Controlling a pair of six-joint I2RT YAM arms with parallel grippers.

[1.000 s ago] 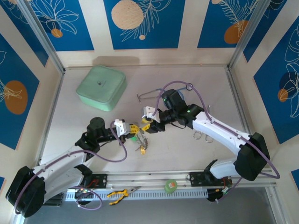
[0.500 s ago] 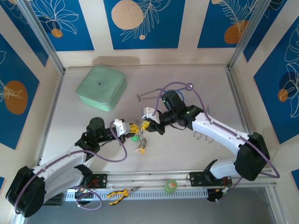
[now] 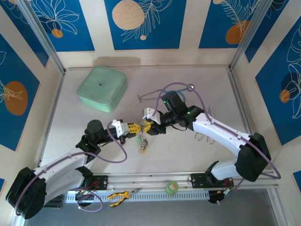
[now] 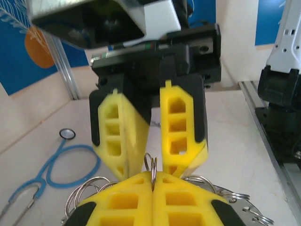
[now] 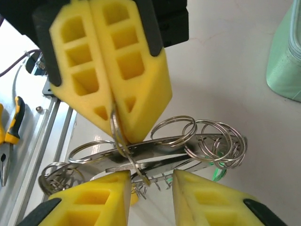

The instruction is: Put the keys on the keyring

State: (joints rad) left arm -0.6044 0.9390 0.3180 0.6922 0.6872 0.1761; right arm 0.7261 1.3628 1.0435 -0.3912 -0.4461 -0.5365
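Note:
The thin silver ring lies at a slant across the robot's open right gripper, so that gripper should turn square to the ring and pinch it (image 5: 123,149) beside the left gripper's fingers.
My left gripper (image 3: 134,126) is shut on a thin silver ring (image 4: 152,165), pinched edge-on between its yellow fingertips. That ring threads the keyring (image 5: 160,149), a flat silver band strung with several small rings. The keys (image 3: 142,142) dangle under it with a green tag (image 5: 217,173). My right gripper (image 3: 149,126) faces the left one tip to tip and stands open. In the right wrist view its fingers (image 5: 207,197) flank the pinched ring's loose wire end, just below the band. In the left wrist view the right gripper (image 4: 153,141) hangs over the pinched ring.
A mint-green case (image 3: 102,87) lies at the back left. A blue-tubed stethoscope (image 4: 70,165) rests behind the grippers. Yellow-handled pliers (image 3: 121,194) and a green tape roll (image 3: 172,187) sit on the front rail. A small metal piece (image 3: 201,137) lies by the right arm.
My left gripper has risen a little with the ring. The key bunch now hangs directly beneath both grippers.

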